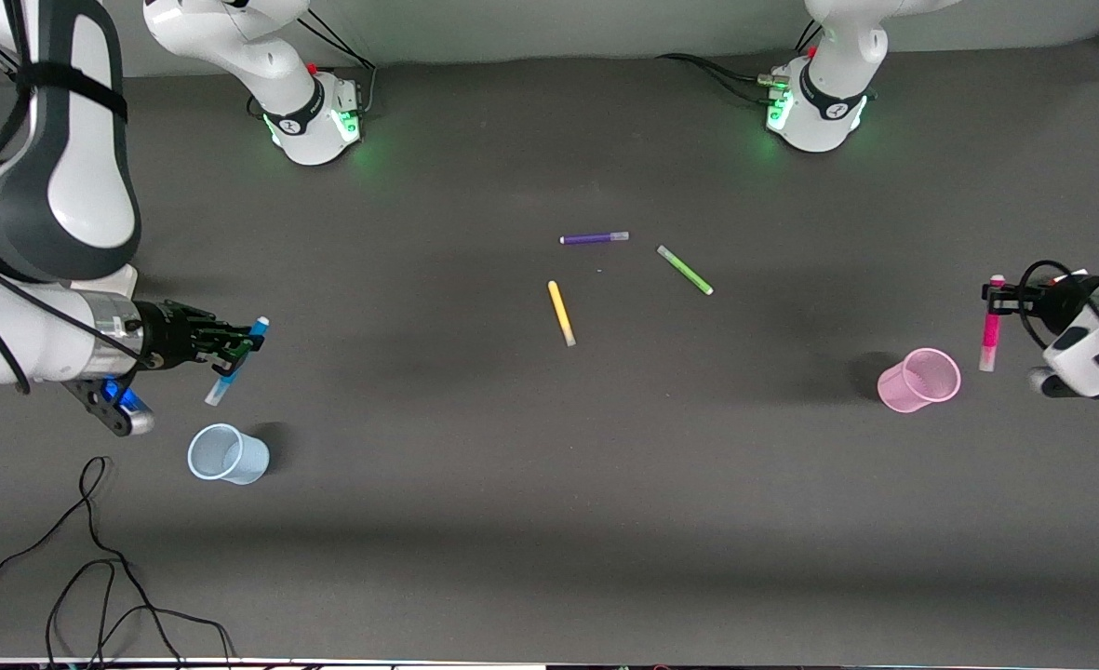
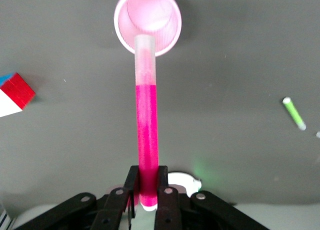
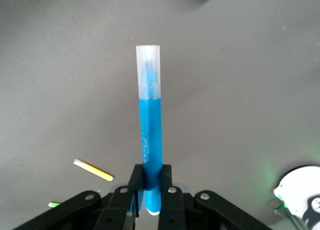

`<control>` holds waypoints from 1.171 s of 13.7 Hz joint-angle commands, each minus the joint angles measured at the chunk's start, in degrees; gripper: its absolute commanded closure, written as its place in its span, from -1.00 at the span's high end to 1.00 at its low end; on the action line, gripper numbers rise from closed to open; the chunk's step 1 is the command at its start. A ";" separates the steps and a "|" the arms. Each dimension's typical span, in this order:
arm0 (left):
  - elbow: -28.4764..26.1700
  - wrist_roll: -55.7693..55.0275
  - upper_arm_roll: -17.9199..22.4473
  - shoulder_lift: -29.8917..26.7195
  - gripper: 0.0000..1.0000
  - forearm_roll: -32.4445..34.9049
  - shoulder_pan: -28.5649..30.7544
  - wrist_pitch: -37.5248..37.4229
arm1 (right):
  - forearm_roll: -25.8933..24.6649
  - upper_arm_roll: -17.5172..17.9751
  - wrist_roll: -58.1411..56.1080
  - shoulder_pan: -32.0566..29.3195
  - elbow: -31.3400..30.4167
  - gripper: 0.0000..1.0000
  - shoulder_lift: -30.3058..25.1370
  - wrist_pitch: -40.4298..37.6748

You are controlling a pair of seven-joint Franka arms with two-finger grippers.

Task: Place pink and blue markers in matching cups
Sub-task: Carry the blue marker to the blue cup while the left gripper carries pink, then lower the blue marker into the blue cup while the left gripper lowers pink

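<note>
The pink marker will go, pale cap first, inside the opening of the pink cup (image 1: 920, 375) (image 2: 148, 18), and my left gripper needs to let go of it there.
My right gripper (image 1: 237, 346) is shut on the blue marker (image 1: 231, 361) and holds it above the bare table beside the pale blue cup (image 1: 227, 453). In the right wrist view the blue marker (image 3: 150, 125) sticks out from the gripper (image 3: 150, 182), pale cap outward. My left gripper (image 1: 996, 293) is shut on the pink marker (image 1: 989, 328), above the table beside the pink cup (image 1: 919, 380). In the left wrist view the pink marker (image 2: 146, 125) sits in the gripper (image 2: 147, 182), its pale cap overlapping the rim of the pink cup (image 2: 147, 22).
A purple marker (image 1: 594, 238), a green marker (image 1: 685, 270) and a yellow marker (image 1: 561, 313) lie mid-table. Black cable (image 1: 93, 558) trails near the front edge at the right arm's end. A red, white and blue block (image 2: 12, 92) shows in the left wrist view.
</note>
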 commanded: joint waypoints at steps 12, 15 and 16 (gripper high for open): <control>6.85 2.47 -0.56 15.64 -1.00 1.87 0.61 -6.51 | 5.61 0.58 -18.06 -12.07 6.32 -1.00 16.89 -1.03; 7.28 2.47 -0.47 16.70 -1.00 1.78 0.61 -6.25 | 6.57 0.67 -18.15 -13.91 7.91 -1.00 19.36 -0.77; 8.24 2.47 -0.47 17.40 -1.00 1.78 0.61 -6.33 | 8.41 0.75 -18.15 -14.96 8.35 -1.00 20.15 -0.77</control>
